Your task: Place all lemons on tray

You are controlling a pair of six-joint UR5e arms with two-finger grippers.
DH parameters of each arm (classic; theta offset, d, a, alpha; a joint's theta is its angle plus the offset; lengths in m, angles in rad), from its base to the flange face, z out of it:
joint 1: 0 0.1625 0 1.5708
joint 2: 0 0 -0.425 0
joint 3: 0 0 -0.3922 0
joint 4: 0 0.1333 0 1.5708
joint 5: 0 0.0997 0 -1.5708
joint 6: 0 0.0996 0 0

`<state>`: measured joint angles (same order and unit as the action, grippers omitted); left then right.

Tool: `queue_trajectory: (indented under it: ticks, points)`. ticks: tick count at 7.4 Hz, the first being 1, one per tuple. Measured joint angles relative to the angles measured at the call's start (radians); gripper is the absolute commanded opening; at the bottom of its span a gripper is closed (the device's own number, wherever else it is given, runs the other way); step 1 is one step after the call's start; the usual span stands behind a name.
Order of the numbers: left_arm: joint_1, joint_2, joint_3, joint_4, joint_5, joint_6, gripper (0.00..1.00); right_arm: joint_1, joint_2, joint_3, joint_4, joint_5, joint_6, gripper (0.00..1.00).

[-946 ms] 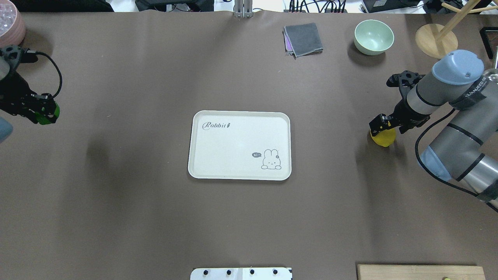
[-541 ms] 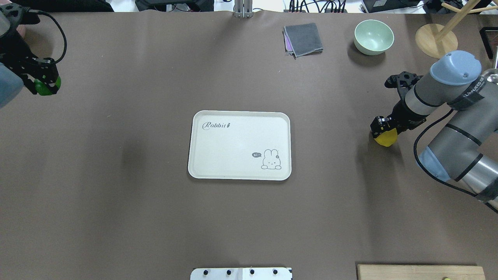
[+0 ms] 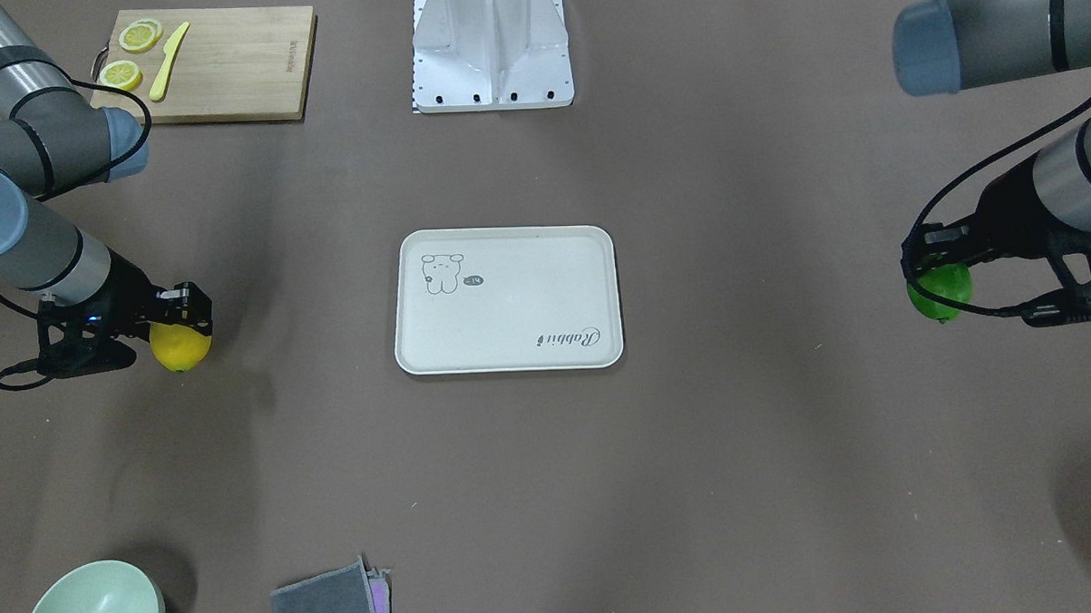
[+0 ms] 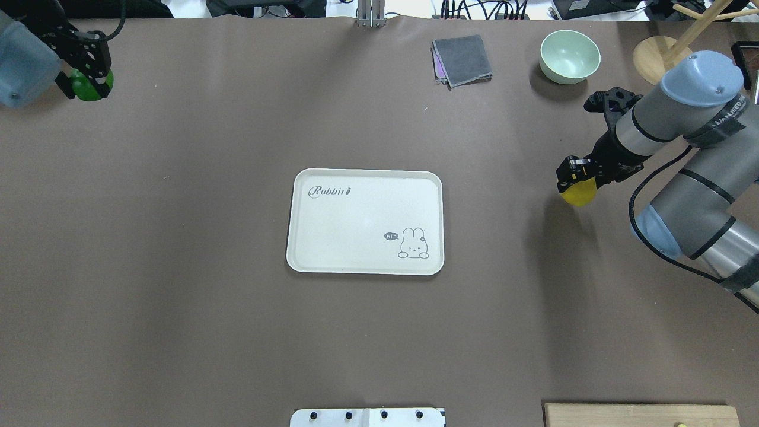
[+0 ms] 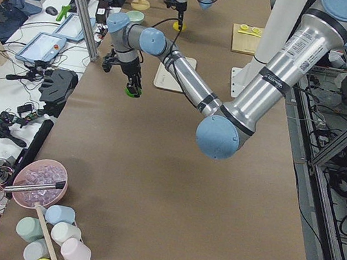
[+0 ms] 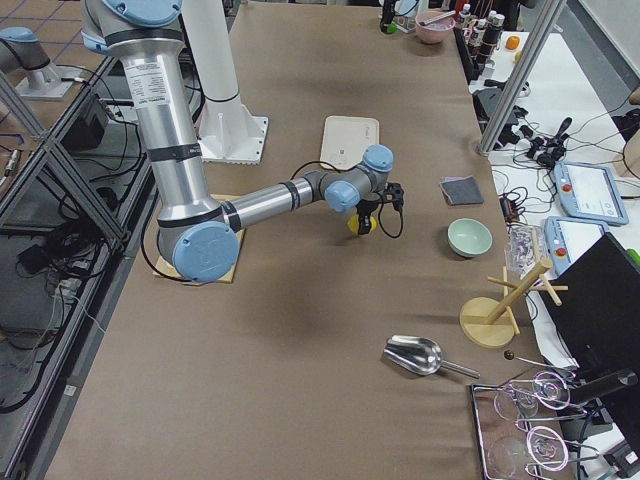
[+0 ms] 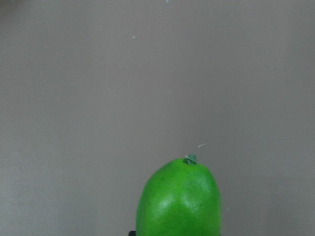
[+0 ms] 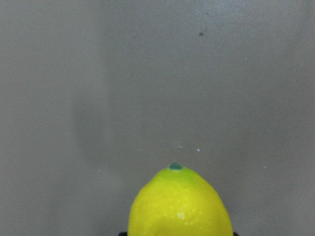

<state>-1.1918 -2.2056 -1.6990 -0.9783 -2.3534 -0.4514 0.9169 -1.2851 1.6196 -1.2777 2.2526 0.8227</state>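
Observation:
The robot's right gripper will set the yellow lemon down on the cream tray (image 3: 452, 316) next to the rabbit drawing.
The cream tray (image 4: 314, 261) (image 3: 511, 358) lies bare at the table's middle. My left gripper (image 4: 89, 83) (image 3: 939, 284) is shut on the green lemon (image 4: 90, 90) (image 3: 941, 294) (image 7: 179, 201) and holds it above the table at the far left. My right gripper (image 4: 576, 184) (image 3: 183, 330) is shut on the yellow lemon (image 4: 579, 193) (image 3: 181, 349) (image 8: 180, 204) and holds it just above the table, right of the tray. The far-side view shows the left arm's green lemon (image 5: 131, 92); the right-side view shows the yellow lemon (image 6: 360, 224).
A pale green bowl (image 4: 570, 56) and a folded grey cloth (image 4: 462, 59) sit at the far side. A wooden stand (image 4: 664, 62) is at far right. A cutting board (image 3: 219, 64) with lemon slices (image 3: 139, 35) and a yellow knife (image 3: 168, 61) lies near the right arm's base.
My left gripper has carried the green lemon up and away toward the table's far left corner. My right gripper has lifted the yellow lemon slightly and moved it a little farther.

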Motion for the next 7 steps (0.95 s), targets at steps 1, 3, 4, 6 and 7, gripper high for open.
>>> queue_trajectory:
  ticks: [1,3,4,6,7]
  points:
    - [0.004,-0.048,-0.001,0.031,-0.002,-0.034,0.0,-0.006,0.05,-0.004,0.001,-0.001,0.055,0.0]
    - [0.058,-0.125,-0.005,0.044,-0.008,-0.174,0.0,-0.059,0.185,-0.035,0.002,-0.048,0.165,0.0]
    - [0.11,-0.151,-0.006,0.031,-0.006,-0.255,0.0,-0.107,0.26,-0.063,0.003,-0.097,0.225,0.0]
    - [0.217,-0.173,-0.001,-0.044,0.018,-0.396,0.0,-0.205,0.374,-0.121,0.015,-0.179,0.32,0.0]
    - [0.278,-0.171,0.002,-0.092,0.06,-0.455,0.0,-0.249,0.395,-0.139,0.033,-0.207,0.355,0.0]
